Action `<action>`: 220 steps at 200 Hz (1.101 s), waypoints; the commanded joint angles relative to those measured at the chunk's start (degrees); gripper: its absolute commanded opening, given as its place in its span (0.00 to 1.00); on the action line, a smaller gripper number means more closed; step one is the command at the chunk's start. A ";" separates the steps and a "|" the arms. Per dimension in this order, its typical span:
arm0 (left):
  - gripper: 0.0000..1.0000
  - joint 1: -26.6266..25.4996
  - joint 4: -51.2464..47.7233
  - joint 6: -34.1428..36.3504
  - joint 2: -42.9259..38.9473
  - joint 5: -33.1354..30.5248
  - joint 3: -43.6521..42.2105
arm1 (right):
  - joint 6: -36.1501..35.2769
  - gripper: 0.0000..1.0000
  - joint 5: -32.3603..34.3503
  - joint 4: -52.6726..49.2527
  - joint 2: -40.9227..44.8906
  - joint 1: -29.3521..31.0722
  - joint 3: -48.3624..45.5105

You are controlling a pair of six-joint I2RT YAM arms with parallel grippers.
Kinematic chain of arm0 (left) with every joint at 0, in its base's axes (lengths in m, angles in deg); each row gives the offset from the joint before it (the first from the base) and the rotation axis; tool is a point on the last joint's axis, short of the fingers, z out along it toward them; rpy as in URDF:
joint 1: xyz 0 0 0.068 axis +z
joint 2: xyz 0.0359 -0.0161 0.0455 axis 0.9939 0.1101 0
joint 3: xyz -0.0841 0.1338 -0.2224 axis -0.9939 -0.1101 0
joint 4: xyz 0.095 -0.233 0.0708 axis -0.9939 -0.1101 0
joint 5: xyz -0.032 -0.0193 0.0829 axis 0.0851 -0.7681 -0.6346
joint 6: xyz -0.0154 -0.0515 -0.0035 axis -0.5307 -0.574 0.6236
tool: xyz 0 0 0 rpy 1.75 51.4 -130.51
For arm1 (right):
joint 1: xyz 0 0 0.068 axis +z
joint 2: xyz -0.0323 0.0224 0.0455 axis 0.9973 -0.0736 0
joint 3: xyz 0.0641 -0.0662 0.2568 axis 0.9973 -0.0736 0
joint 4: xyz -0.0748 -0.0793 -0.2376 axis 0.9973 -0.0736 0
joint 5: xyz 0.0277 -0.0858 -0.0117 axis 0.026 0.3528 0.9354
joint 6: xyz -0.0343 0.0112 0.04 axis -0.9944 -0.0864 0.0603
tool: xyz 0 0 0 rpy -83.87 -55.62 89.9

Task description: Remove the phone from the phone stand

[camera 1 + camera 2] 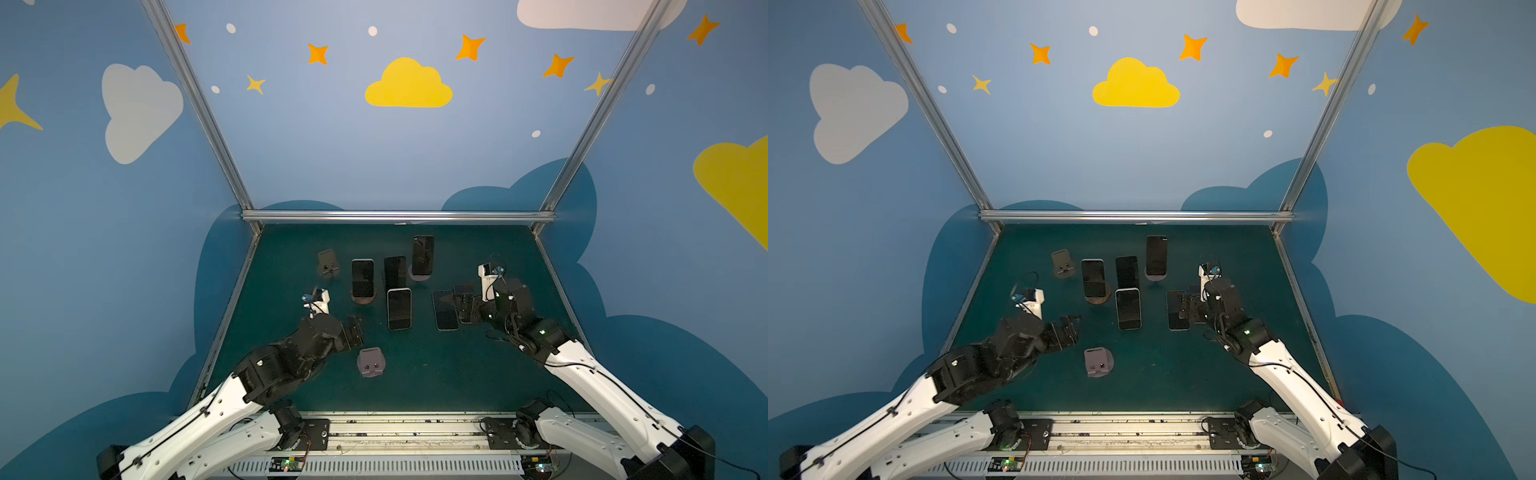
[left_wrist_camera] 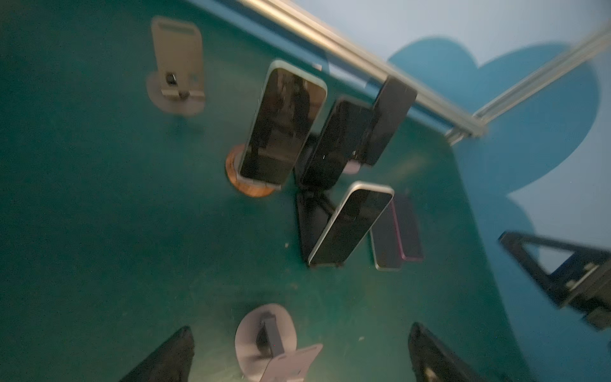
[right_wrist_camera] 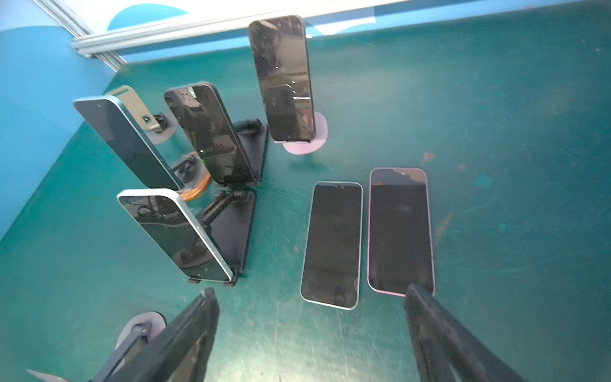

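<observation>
My left gripper should go next to the lilac stand near the front. It should close on the sides of the stand's upper plate [image 1: 370, 358] [image 2: 291, 365].
Several dark-screened phones lean upright on stands in both top views. A pale-framed phone [image 1: 399, 308] is on a black stand [image 3: 231, 231], another [image 1: 362, 277] on a round wooden stand [image 1: 365, 298], a black one [image 1: 395, 271] behind, and the farthest [image 1: 423, 254] on a pink round base [image 3: 307, 145]. Two phones lie flat on the green mat: a silver-edged one [image 3: 332, 244] and a pink-edged one [image 3: 400, 231]. My right gripper [image 3: 310, 290] hovers open over their near ends, holding nothing. My left gripper [image 2: 301, 327] is open and empty, just above a lilac stand [image 2: 264, 337].
An empty grey stand [image 1: 328, 264] is at the back left, and the empty lilac stand [image 1: 371, 362] sits near the front beside my left gripper [image 1: 356, 328]. An aluminium rail [image 1: 395, 216] and blue walls close in the mat [image 1: 436, 374] at the back and sides.
</observation>
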 commanded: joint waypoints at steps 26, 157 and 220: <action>1.00 -10.68 2.49 -10.54 9.79 -5.20 -3.11 | -1.03 0.88 -0.48 1.81 0.97 -0.11 0.66; 1.00 -15.25 4.20 -18.75 26.81 -9.60 -5.27 | -0.06 0.89 -2.26 2.24 2.76 -0.06 -1.37; 0.89 -15.34 -1.78 -24.39 36.50 -12.54 0.44 | -0.13 0.88 -2.83 3.85 1.85 -0.06 -2.27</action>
